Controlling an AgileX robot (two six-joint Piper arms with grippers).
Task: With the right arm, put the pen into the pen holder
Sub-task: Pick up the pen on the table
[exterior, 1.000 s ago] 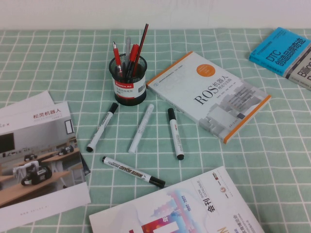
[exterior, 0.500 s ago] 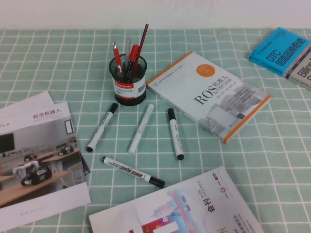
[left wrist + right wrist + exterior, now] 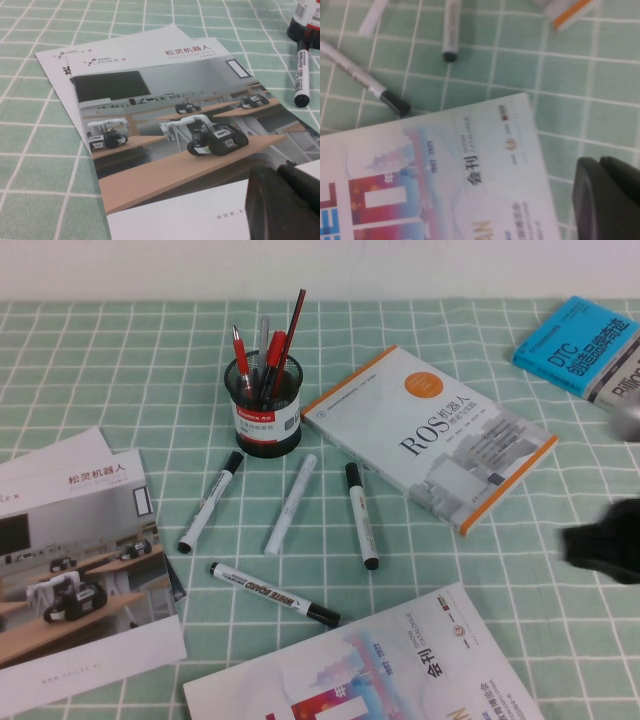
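Note:
Next, I close my right gripper on the white body [image 3: 357,499] below the black cap of the marker next to the ROS book.
The black mesh pen holder [image 3: 265,412] stands at the back centre with several pens in it. Several pens lie in front of it: a black-capped marker [image 3: 210,502], a white pen [image 3: 290,504], another marker [image 3: 361,515] and a marker [image 3: 273,594] nearest me. My right gripper [image 3: 588,540] is a dark blur at the right edge, well to the right of the pens; in the right wrist view [image 3: 606,197] it is shut and empty above the tablecloth beside a magazine. My left gripper [image 3: 280,205] is shut and empty over a brochure.
A ROS book [image 3: 430,435] lies right of the holder. Blue books [image 3: 580,340] lie at the back right. A brochure [image 3: 75,560] covers the left side and a magazine [image 3: 370,670] the near centre. The cloth is green with a white grid.
My right gripper has come into the high view from the right edge; it was out of view before. Pens, holder and books have not moved.

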